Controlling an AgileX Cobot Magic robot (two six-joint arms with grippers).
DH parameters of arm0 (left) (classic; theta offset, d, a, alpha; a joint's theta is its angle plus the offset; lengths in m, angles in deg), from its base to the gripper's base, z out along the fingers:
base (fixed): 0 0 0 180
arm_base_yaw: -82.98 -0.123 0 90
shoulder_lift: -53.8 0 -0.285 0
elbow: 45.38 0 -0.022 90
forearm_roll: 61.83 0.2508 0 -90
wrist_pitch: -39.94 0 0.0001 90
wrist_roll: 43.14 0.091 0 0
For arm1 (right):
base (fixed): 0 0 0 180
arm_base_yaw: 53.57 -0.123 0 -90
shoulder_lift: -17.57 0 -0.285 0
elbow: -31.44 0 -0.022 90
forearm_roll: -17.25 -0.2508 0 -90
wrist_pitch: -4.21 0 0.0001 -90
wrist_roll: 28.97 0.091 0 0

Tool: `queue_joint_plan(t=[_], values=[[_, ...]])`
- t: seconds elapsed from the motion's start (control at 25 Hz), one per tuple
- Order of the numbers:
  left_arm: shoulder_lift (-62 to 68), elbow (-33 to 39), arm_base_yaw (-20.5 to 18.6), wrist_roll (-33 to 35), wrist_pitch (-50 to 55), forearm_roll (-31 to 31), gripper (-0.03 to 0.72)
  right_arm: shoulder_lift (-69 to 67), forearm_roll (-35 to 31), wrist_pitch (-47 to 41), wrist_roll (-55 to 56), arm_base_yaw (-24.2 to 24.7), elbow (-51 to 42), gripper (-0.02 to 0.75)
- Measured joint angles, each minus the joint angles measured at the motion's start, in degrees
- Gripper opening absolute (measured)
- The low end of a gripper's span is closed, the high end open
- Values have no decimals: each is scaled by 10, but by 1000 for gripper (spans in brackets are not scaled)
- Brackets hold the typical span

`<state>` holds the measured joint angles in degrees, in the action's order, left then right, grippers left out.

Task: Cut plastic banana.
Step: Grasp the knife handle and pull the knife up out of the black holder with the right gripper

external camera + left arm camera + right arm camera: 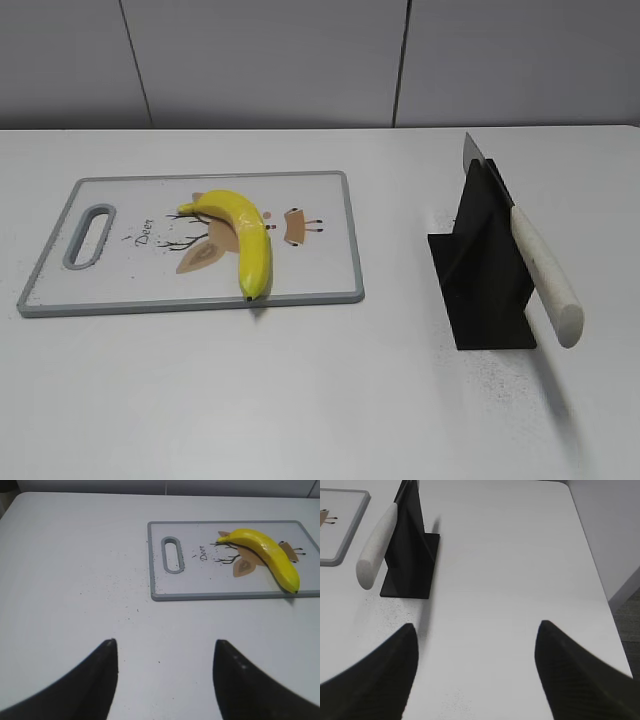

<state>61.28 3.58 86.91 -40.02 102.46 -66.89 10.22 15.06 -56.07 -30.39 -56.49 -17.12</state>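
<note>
The robot's right gripper needs to close around the middle of the white handle (539, 259) (380, 542) of the knife that rests in the black stand.
The plastic banana (240, 239) lies whole on a white cutting board (120, 280) with a grey rim at the left of the table; it also shows in the left wrist view (270, 555) on the board (200, 582). A knife with a white handle (545, 275) rests slanted in a black stand (480, 270); the right wrist view shows the handle (377, 545) and stand (412, 550). My left gripper (165, 645) is open and empty over bare table, short of the board. My right gripper (476, 627) is open and empty, short of the knife stand. Neither gripper shows in the exterior view.
The table's right edge (590, 555) drops off beside the right gripper, with floor beyond. Small dark specks (115, 582) are scattered on the table left of the board. A grey wall stands behind the table.
</note>
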Motion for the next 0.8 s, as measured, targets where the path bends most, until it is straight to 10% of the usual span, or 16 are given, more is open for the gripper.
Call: queue_joint_plan(t=[0.8], values=[[0, 0, 0, 0, 0, 0, 576, 0, 0, 0, 0, 0, 0, 581]])
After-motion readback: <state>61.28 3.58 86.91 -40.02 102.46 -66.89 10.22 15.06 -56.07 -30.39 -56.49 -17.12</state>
